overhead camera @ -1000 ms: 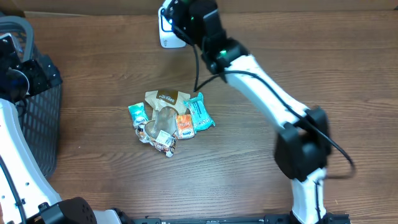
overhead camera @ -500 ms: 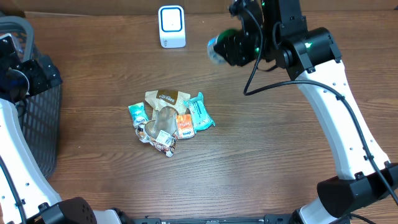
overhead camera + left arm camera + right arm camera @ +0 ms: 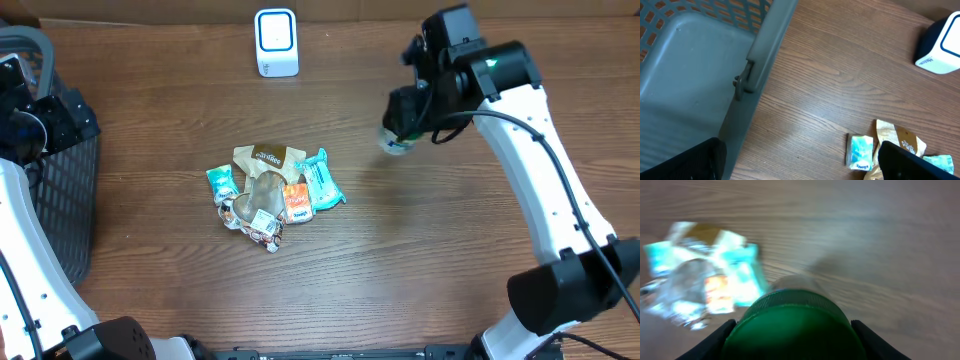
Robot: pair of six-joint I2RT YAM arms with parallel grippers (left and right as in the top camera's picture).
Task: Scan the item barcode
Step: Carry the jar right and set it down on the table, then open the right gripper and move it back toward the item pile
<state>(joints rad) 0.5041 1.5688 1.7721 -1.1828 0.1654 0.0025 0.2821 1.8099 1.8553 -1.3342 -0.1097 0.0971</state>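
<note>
The green-lidded jar will go down on the bare table [image 3: 463, 161] [image 3: 895, 260] between the snack packets and the white arm of my right gripper.
A green-lidded clear jar [image 3: 795, 325] fills the bottom of the right wrist view, and my right gripper [image 3: 796, 332] is shut on it, one black finger on each side. From overhead the jar [image 3: 397, 141] hangs under the right gripper [image 3: 410, 118], right of the table's middle and well away from the white barcode scanner [image 3: 276, 42] at the back. The scanner [image 3: 940, 42] also shows at the top right of the left wrist view. My left gripper [image 3: 800, 170] stands open with nothing in it, beside the basket's edge.
A pile of snack packets [image 3: 275, 195] lies mid-table, blurred in the right wrist view [image 3: 705, 280]. A dark grey basket [image 3: 50, 190] stands at the left edge, and its wall [image 3: 760, 45] crosses the left wrist view. A teal packet [image 3: 860, 151] lies at the left edge of the pile.
The right arm swung from in front of the scanner to the right, then came down toward the table with the jar in its grip. The left arm has not moved.
</note>
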